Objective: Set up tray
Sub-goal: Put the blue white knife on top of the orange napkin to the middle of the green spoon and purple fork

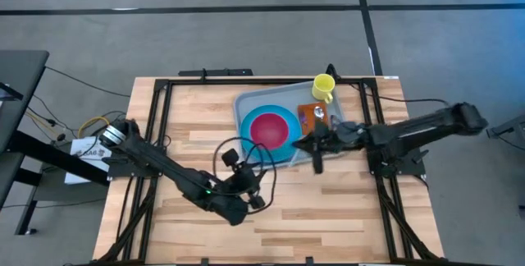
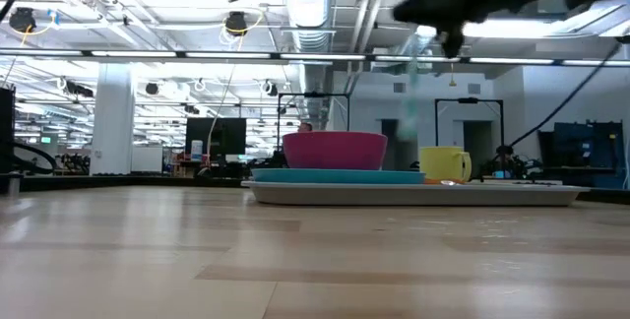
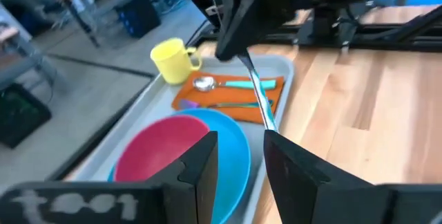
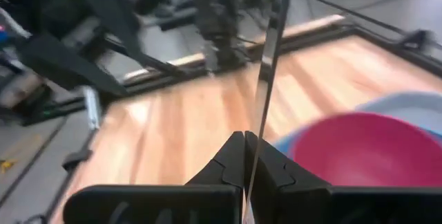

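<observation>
My right gripper is going to put the silvery utensil down on the orange napkin (image 1: 326,135) alongside the spoon.
The pale grey-blue tray (image 1: 254,102) lies at the table's far middle. It carries a blue plate (image 1: 246,135) with a pink bowl (image 1: 269,128), a yellow mug (image 1: 323,88) and an orange napkin (image 1: 310,115) with a spoon (image 3: 207,83) on it. My right gripper (image 1: 316,144) hovers over the tray's near right corner, shut on a thin silvery utensil (image 3: 257,89). My left gripper (image 1: 259,200) is open and waits over the bare table near the tray's near edge; its view looks across the plate toward the napkin. My right gripper pinches the silvery utensil between its two fingers (image 4: 231,156), and the flat metal strip (image 4: 266,79) runs on past the fingertips. The utensil is lifted clear. In the left wrist view it slants down from the gripper, with its lower end (image 3: 268,119) over the napkin's near edge.
Black frame rails (image 1: 156,135) run along the table's left, right and far sides. Bare wood (image 1: 328,217) spreads over the table's near half. In the low view the tray's rim (image 2: 413,195) stands low, with the bowl (image 2: 335,149) and the mug (image 2: 443,163) rising above it.
</observation>
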You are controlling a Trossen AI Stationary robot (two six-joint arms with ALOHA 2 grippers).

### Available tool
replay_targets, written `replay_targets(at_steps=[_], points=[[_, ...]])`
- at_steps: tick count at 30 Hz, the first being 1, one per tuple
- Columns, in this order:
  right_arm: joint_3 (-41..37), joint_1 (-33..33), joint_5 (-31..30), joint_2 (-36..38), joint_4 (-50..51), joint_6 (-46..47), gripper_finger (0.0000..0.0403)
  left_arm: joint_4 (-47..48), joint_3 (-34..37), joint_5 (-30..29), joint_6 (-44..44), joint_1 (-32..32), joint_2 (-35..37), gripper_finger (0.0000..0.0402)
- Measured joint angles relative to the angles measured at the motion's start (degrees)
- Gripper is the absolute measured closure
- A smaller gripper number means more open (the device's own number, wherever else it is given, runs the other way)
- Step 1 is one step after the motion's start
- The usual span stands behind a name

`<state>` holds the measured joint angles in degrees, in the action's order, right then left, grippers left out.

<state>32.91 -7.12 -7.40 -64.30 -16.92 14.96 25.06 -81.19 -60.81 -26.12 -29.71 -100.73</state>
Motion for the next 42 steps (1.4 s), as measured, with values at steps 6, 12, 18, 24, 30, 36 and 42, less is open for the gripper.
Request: replay_targets(at_steps=[6,12,18,24,30,36,42], points=[[0.0,11.3,-0.2,17.4,26.4,1.8,0.0403,0.0,0.0,-0.1,5.5,-0.4,2.6,0.0294],[0.0,29.5,12.6,21.1,38.6,-3.5,0.0403,0.0,0.0,-2.5,7.9,1.1,2.6,0.0294],[0.0,46.1,35.2,11.4,38.2,-9.0,0.0403,-0.1,0.0,-1.6,7.0,3.6,2.6,0.0294],[0.0,53.6,47.9,-2.5,35.5,-12.0,0.0403,-0.1,0.0,4.5,7.5,5.4,2.6,0.0294],[0.1,54.9,52.5,-10.0,31.5,-12.8,0.0403,1.8,0.0,6.0,8.1,6.1,2.6,0.0294],[0.1,55.7,52.4,-12.2,30.9,-12.9,0.0403,4.0,0.0,6.1,7.5,6.1,2.6,0.0294],[0.1,57.6,52.1,-12.6,31.1,-13.2,0.0382,4.2,0.0,6.3,6.7,6.1,2.6,0.0294]])
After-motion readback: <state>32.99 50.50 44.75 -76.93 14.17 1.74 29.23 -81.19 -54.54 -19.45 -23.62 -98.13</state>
